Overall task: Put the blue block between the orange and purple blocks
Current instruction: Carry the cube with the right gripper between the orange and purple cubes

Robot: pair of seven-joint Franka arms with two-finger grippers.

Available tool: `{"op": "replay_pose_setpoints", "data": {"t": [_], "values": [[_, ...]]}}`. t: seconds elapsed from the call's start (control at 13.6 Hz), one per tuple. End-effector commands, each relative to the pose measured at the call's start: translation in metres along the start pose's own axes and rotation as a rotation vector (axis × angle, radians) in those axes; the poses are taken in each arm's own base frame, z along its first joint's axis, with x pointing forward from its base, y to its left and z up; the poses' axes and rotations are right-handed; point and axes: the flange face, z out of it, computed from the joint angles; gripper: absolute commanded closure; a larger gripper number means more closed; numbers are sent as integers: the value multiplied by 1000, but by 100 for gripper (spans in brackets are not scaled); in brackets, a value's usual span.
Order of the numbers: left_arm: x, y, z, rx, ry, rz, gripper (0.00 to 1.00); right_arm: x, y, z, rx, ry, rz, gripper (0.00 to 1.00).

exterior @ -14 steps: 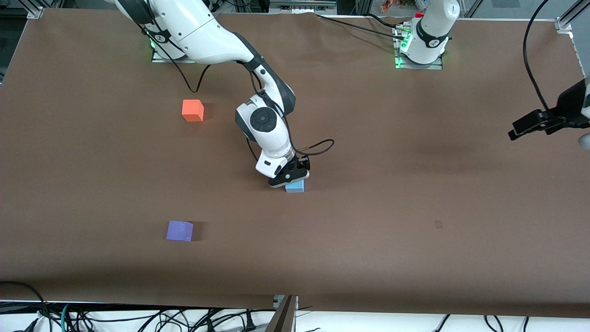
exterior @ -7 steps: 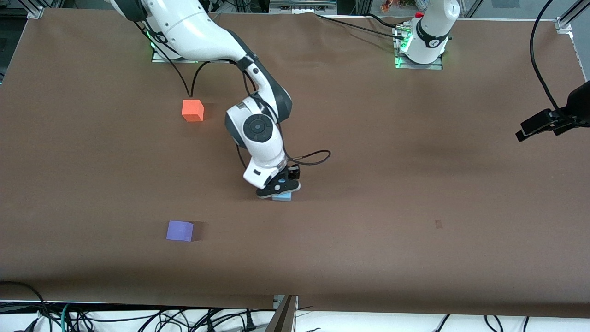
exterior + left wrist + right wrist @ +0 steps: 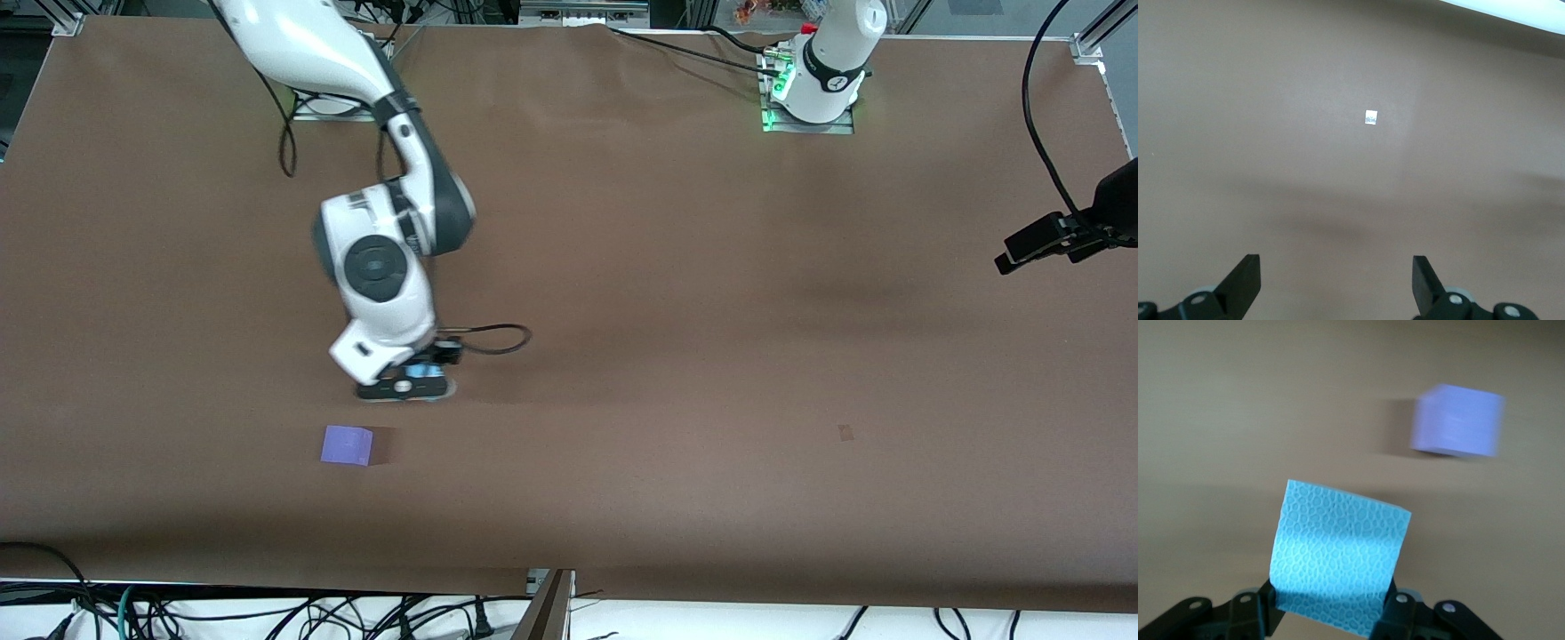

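Observation:
The robot's right gripper needs to release the blue block on the table [image 3: 364, 334] between the purple block and the base of the right arm.
My right gripper [image 3: 404, 388] is shut on the light blue block [image 3: 1338, 553] and holds it low over the table, close to the purple block [image 3: 347, 444]. In the right wrist view the gripper [image 3: 1331, 610] clamps the blue block by two sides, and the purple block [image 3: 1458, 420] lies on the table close by. In the front view the gripper mostly hides the blue block, and the right arm hides the orange block. My left gripper [image 3: 1009, 258] waits open and empty at the left arm's end of the table; the left wrist view shows it [image 3: 1337, 283] over bare table.
The brown table cover [image 3: 711, 356] is flat. A small white mark [image 3: 1371, 118] lies on it below the left gripper. A black cable [image 3: 498, 338] loops off the right wrist. Cables hang below the table's front edge [image 3: 267, 613].
My right arm has carried the blue block from mid-table toward the right arm's end, close to the purple block, and now covers the orange block. The left gripper drew back slightly, then held still.

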Motion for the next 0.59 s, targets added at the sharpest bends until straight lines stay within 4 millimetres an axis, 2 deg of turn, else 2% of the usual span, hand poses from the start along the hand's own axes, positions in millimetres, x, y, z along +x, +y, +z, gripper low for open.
{"op": "replay_pose_setpoints", "data": {"t": [0.0,0.22,0.37,0.51], "values": [[4,1,-5,-12,1,7,0,-40,55,7,32,-8,47,76],[4,0,-5,-13,1,4,0,-71,86,29,50,-25,78,76],[4,0,-5,-11,1,4,0,-95,98,54,74,32,34,76],[4,-1,-5,-11,0,1,0,-106,107,68,80,53,-1,76]]}}
